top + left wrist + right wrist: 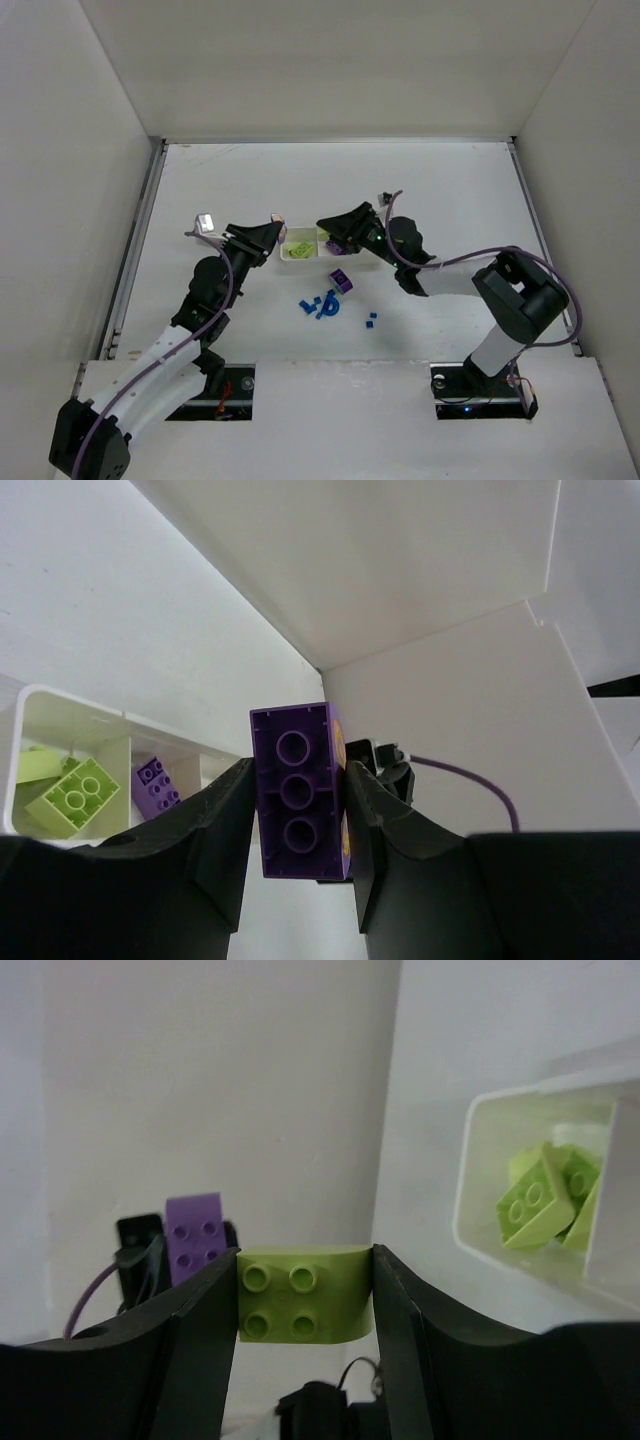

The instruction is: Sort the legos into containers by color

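Observation:
The long purple brick, now held just beside the white tray, will be let go by my left gripper on the purple brick in the white tray's middle compartment (336,241) (163,783).
My left gripper (274,236) is shut on a long purple brick (298,742), held just left of the white tray (296,254). My right gripper (328,228) is shut on a yellow-green brick (303,1307), held above the tray's middle. In the left wrist view the tray (28,702) holds yellow-green bricks (75,792) in one compartment and a purple brick (155,783) in the one beside it. The right wrist view shows the tray (468,1165) with yellow-green bricks (535,1200). A purple brick (342,281) and several blue bricks (320,305) lie on the table.
White walls enclose the table on the left, back and right. Two blue bricks lie apart, right of the blue cluster. The two grippers face each other closely over the tray; the left gripper's purple brick (195,1238) shows in the right wrist view.

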Controlling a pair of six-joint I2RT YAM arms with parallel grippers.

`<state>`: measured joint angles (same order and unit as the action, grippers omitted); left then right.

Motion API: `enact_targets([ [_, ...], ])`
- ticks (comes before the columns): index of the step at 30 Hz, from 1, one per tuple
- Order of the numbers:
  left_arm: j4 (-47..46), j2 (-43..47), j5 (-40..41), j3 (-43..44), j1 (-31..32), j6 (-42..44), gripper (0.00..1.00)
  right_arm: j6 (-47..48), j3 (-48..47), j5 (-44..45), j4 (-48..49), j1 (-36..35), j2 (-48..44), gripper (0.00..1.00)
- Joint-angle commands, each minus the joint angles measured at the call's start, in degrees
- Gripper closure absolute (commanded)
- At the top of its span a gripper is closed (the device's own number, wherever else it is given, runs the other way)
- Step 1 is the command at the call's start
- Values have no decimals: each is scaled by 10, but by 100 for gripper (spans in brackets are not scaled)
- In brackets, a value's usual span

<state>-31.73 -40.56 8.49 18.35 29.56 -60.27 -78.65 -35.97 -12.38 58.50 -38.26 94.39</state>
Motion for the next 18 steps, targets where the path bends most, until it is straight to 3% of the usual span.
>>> enact_targets([
  [1, 23, 27, 7, 8, 2, 49, 88, 131, -78, 55, -155, -20, -13, 55],
  [8, 56, 43, 31, 17, 10, 92, 87, 280, -216, 154, -380, -54, 25, 55],
  [18, 79, 50, 35, 21, -3, 111, 87, 311, -307, 188, -431, -82, 113, 52],
])
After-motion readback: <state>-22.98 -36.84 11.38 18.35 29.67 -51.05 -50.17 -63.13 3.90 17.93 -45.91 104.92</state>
